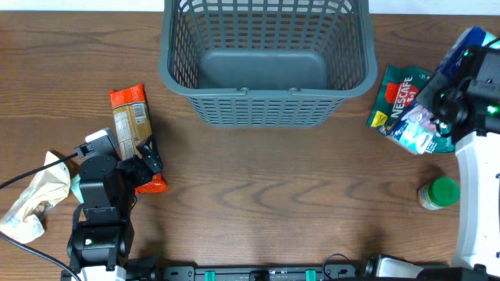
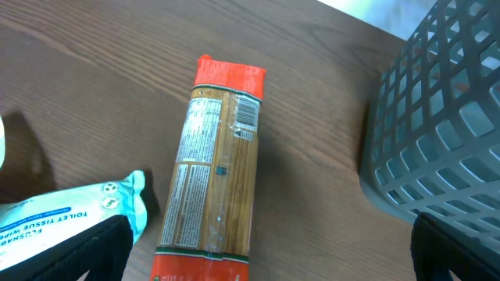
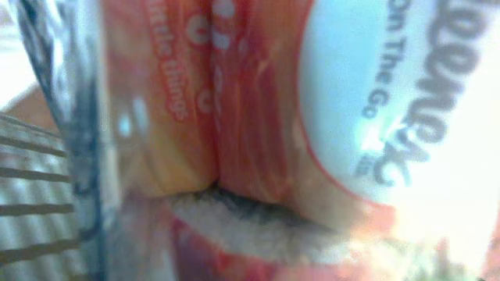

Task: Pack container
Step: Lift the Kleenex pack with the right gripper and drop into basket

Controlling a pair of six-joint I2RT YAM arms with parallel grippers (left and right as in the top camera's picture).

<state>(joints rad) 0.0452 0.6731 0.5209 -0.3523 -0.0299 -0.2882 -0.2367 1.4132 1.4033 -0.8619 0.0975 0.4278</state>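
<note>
My right gripper has the tissue pack. Next, I release it inside the grey basket, along the middle of its near side [image 1: 258, 83].
The container [image 1: 266, 109] is a large dark grey lattice basket at the top centre of the table, with nothing in it; its corner shows in the left wrist view [image 2: 437, 117]. A long spaghetti pack [image 1: 131, 119] with red ends lies left of it, also in the left wrist view [image 2: 219, 156]. My left gripper [image 1: 129, 162] is open, its fingers [image 2: 266, 250] on either side of the pack's near red end. My right gripper [image 1: 437, 109] is holding up a tissue pack [image 1: 414, 133], which fills the right wrist view [image 3: 312, 117] and hides the fingers.
A green Nescafe packet [image 1: 402, 90] lies right of the basket. A blue pack [image 1: 469, 43] is at the far right. A green-lidded jar [image 1: 439, 193] stands at the right front. A crumpled beige bag [image 1: 35, 199] and a wipes pack [image 2: 70, 215] lie at the left.
</note>
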